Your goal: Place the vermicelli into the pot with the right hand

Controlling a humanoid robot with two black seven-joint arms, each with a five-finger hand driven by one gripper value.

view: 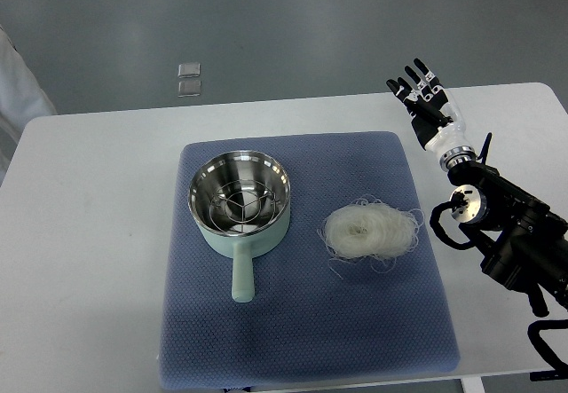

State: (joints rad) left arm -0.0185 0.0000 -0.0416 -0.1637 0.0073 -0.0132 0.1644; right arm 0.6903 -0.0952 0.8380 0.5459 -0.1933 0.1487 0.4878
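Note:
The pale vermicelli nest on the blue mat is next for my right gripper, which should go there and close around the nest's middle [373, 221].
A pale nest of vermicelli [369, 232] lies on the blue mat [302, 340], right of centre. A mint-green pot [240, 200] with a steel inside and a wire rack stands to its left, handle toward the near edge. My right hand [424, 94] hovers over the white table past the mat's far right corner, fingers spread and holding nothing. It is well away from the vermicelli. The black right arm comes in from the lower right. No left arm shows.
The white table [89, 233] carries the mat. Beyond its far edge is grey floor with two small clear packets [188, 78]. A white fabric shape [18, 82] shows at the left edge.

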